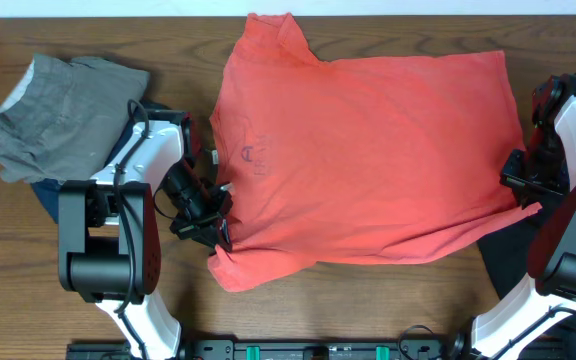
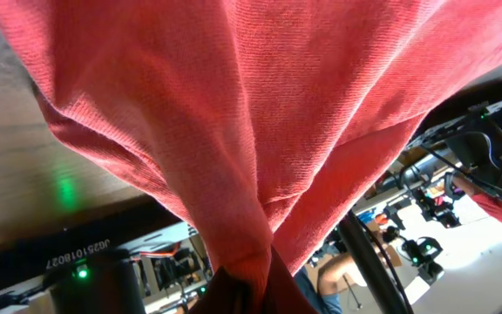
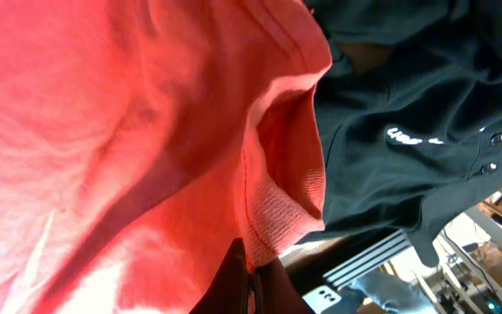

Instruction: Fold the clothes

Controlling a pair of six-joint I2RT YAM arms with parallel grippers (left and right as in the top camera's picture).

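Next, my left gripper releases the shirt's near edge on the shirt itself [image 1: 236, 127], just behind the faint print.
A coral-red T-shirt [image 1: 368, 160] lies spread across the middle of the wooden table, with a faint print near its left side. My left gripper [image 1: 218, 228] is shut on the shirt's near-left edge; the cloth bunches into its jaws in the left wrist view [image 2: 251, 279]. My right gripper [image 1: 521, 195] is shut on the shirt's right hem, which shows pinched in the right wrist view [image 3: 253, 262]. A black garment [image 3: 408, 131] with a small white logo lies by the right gripper, at the table's right edge [image 1: 503, 255].
A grey garment [image 1: 58, 115] lies crumpled at the back left, with a blue item [image 1: 48, 195] under its near edge. The table's front edge runs just below both arm bases.
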